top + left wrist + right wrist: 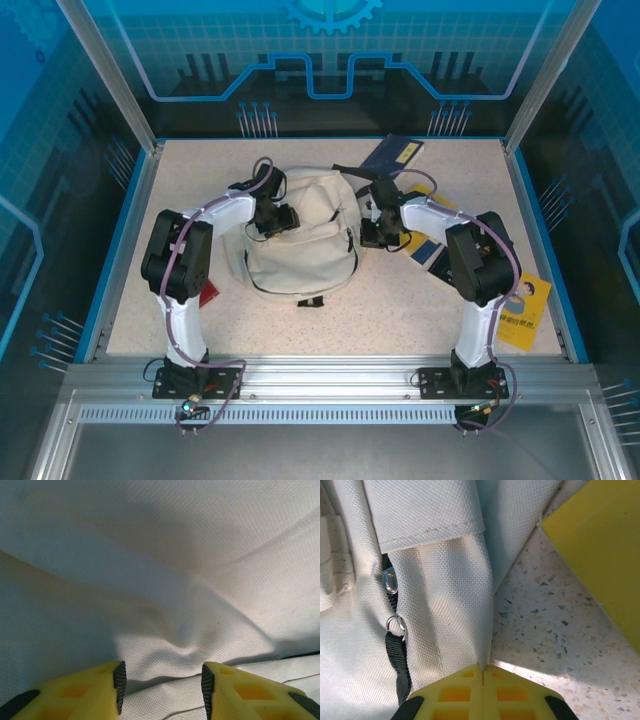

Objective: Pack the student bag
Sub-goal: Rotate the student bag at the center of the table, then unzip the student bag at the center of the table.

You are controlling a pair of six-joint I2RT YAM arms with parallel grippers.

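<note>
A fold of the bag's side fabric is pinched in my right gripper, so it should open and take the zipper pull's black tab (398, 664) to pull the zipper along.
The student bag (300, 245), a cream fabric backpack with black zipper lines, lies flat in the middle of the table. My left gripper (272, 222) hovers over its upper left part. In the left wrist view its jaws (162, 685) stand apart just above a wrinkle in the bag's cloth (160, 580), gripping nothing. My right gripper (372, 232) is at the bag's right edge. In the right wrist view it (483, 669) is shut, with a fold of the bag's side fabric (445, 605) pinched between the fingertips, beside a metal zipper pull (395, 625).
A dark blue book (392, 155) lies behind the bag, and another book (430, 250) lies under the right arm. A yellow book (525, 310) sits near the right edge. A yellow cover (600, 545) is close to the right gripper. A red item (208, 293) lies by the left arm.
</note>
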